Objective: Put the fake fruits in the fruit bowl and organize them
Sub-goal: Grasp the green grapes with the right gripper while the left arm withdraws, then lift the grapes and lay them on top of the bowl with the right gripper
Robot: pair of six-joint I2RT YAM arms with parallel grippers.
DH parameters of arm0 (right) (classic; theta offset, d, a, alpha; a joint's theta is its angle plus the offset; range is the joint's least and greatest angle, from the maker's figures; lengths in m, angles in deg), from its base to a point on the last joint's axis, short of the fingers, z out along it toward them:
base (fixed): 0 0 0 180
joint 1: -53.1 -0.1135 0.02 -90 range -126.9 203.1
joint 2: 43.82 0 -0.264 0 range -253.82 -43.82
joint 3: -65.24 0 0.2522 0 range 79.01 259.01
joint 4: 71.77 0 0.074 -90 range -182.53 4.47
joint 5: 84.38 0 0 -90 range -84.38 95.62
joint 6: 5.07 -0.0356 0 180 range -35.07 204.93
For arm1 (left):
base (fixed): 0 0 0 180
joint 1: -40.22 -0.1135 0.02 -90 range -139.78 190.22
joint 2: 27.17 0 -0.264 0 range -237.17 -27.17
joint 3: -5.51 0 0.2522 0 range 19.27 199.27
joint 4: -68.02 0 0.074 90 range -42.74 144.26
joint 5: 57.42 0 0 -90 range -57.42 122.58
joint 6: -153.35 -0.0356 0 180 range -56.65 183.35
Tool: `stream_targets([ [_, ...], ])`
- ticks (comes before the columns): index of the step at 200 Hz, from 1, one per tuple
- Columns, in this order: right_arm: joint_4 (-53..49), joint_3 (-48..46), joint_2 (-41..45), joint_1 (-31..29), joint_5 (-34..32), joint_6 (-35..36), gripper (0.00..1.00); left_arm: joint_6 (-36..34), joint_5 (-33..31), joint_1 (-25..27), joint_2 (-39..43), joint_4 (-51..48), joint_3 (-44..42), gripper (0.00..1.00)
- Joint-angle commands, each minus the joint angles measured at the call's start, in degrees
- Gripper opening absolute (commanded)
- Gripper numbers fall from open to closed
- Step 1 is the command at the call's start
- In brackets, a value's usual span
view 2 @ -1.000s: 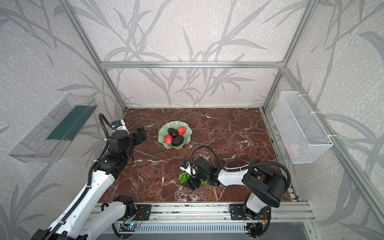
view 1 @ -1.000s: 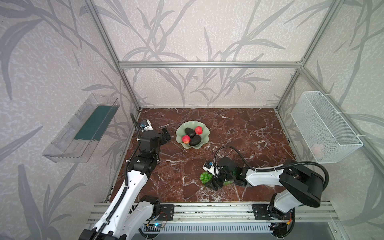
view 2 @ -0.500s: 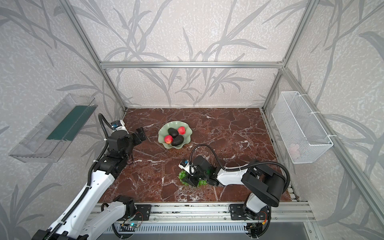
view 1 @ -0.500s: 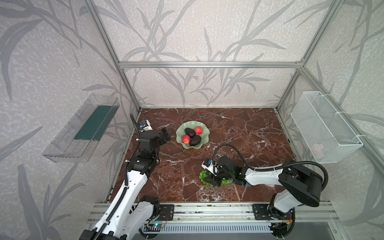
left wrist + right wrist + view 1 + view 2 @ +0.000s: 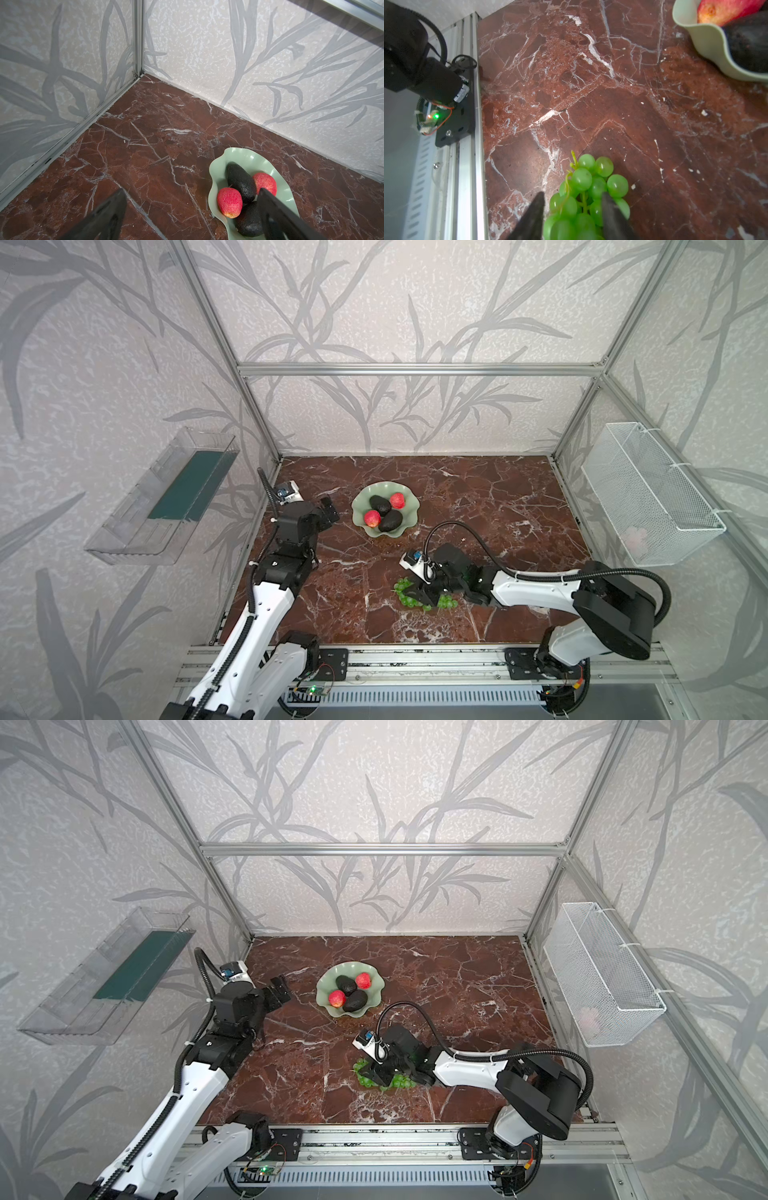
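The green grapes have my right gripper's finger pressing into them and some grapes outside it, so next I open wider and close around the whole bunch [image 5: 584, 202] before lifting.
The fruit bowl [image 5: 360, 502] [image 5: 325, 986], pale green with a wavy rim, holds two dark avocados [image 5: 380, 504] [image 5: 390, 521] and two red peach-like fruits [image 5: 397, 500] [image 5: 372, 518]. The green grapes [image 5: 404, 600] [image 5: 583, 178] are in my right gripper, just being lifted off the marble floor in front of the bowl. My right gripper [image 5: 417, 598] [image 5: 572, 195] is down over them with its fingers astride the bunch. One finger presses into the grapes and the other sits close against them. My left gripper [image 5: 328, 510] [image 5: 192, 191] hovers wide open and empty just left of the bowl [image 5: 214, 178].
A clear plastic tray [image 5: 166, 497] hangs on the left wall. A white wire basket [image 5: 648, 493] hangs on the right wall with something pale inside. The aluminium rail [image 5: 415, 664] runs along the front edge. The left arm's base [image 5: 425, 79] stands near the grapes' side of the floor.
My right gripper has risen a little and partly closed over the grape bunch, so grapes now show on both sides of its fingers. The left arm and the bowl's fruits have not moved.
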Motion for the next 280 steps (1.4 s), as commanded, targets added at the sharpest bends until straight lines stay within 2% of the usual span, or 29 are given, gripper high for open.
stream_targets([
  [1, -3.51, 0.59, 0.44, -0.23, -1.35, 1.06, 0.73, 0.61, -0.14, -0.49, 0.72, -0.53, -0.67, 0.99],
  [11, -3.60, 0.17, -0.26, -0.22, -1.51, 1.44, 0.77, 0.61, -0.02, -0.55, 0.73, -0.54, -0.62, 0.99],
  [28, -2.50, -0.76, -1.53, -0.17, -1.74, 1.59, 0.79, 0.55, 0.11, -0.69, 0.71, -0.60, -0.62, 0.99],
  [84, 1.78, -1.17, -7.80, -0.27, -3.60, 1.17, 0.79, 0.85, 0.32, -0.92, 0.87, -0.66, -0.61, 0.99],
  [96, 2.52, -1.15, -8.32, -0.29, -3.44, 1.09, 0.75, 0.78, 0.17, -0.95, 0.96, -0.77, -0.57, 0.99],
  [112, 2.62, -1.09, -8.44, -0.29, -3.43, 0.99, 0.60, 0.67, 0.06, -0.99, 1.24, -0.84, -0.45, 0.99],
  [126, 2.26, -0.78, -8.22, -0.30, -3.34, 1.03, 0.50, 0.77, 0.06, -1.05, 1.39, -0.84, -0.51, 0.99],
  [175, 0.70, 0.27, -5.06, -0.22, -3.90, 0.12, 0.36, 0.84, 0.07, -1.23, 1.58, -0.84, -0.48, 0.99],
  [237, -5.42, 5.47, 2.39, 1.51, -4.11, -1.50, 0.34, 0.80, -0.02, -1.40, 2.16, -0.93, -0.58, 0.99],
  [280, -8.95, 13.28, 3.60, 3.46, -6.37, -0.97, 0.34, 0.90, -0.24, -1.57, 2.48, -0.93, -0.69, 0.99],
])
